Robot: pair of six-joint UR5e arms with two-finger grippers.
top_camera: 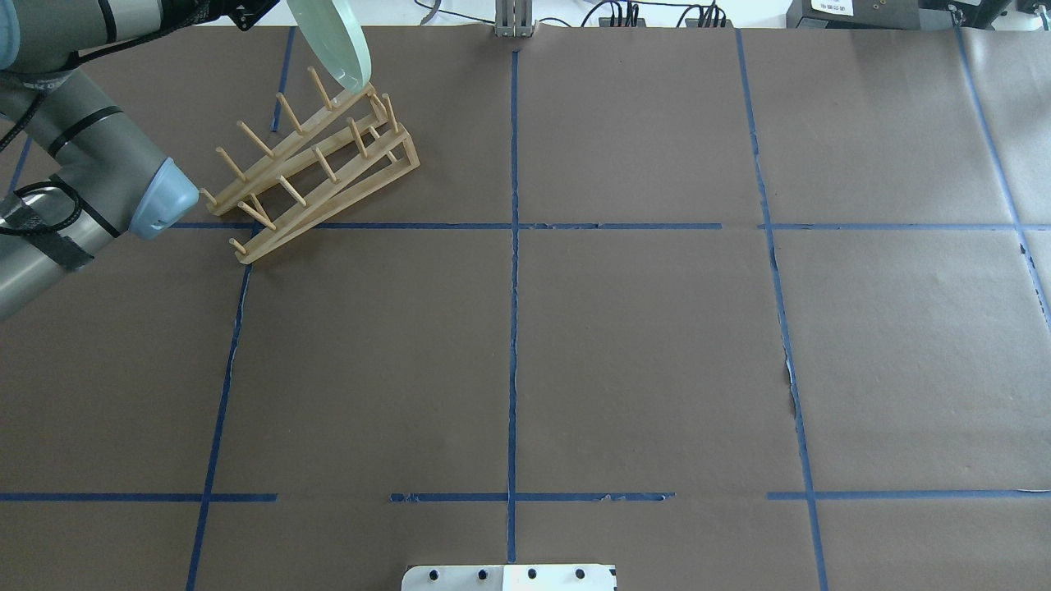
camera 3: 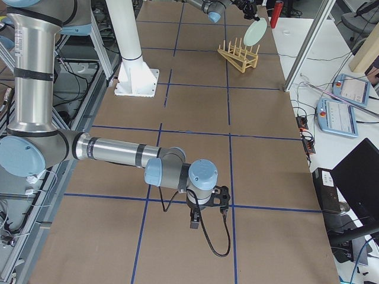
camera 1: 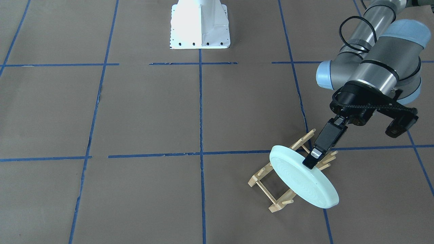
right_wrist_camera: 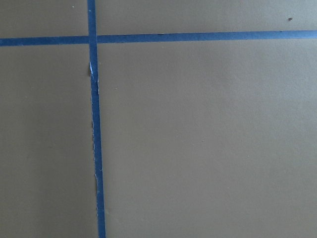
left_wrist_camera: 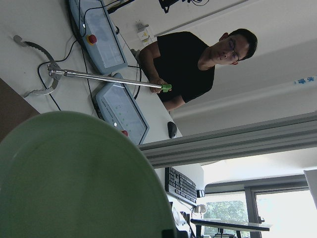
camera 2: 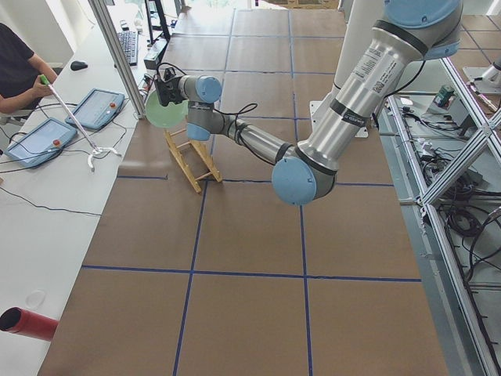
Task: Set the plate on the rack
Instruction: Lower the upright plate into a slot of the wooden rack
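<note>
My left gripper is to let go of the plate on edge in the slot [camera 1: 287,178] next to the pegs at the far end of the rack. The plate is now tilted over the rack.
The pale mint-green plate [camera 1: 301,178] is tilted on edge over the light-wood rack [camera 1: 271,195] at the table's far left. My left gripper [camera 1: 314,162] is shut on the plate's upper rim. In the overhead view the plate [top_camera: 332,41] has its lower edge at the pegs of the rack's [top_camera: 312,164] far end; I cannot tell whether they touch. The plate fills the lower left of the left wrist view [left_wrist_camera: 74,178]. My right gripper [camera 3: 194,223] points down over bare table near the robot's right end; I cannot tell whether it is open or shut.
The white robot base [camera 1: 200,27] stands at the table's near middle edge. An operator [left_wrist_camera: 198,59] with a long grabber stick sits past the far edge, beside two control tablets [camera 2: 98,106]. A red cylinder [camera 2: 27,323] lies on the side bench.
</note>
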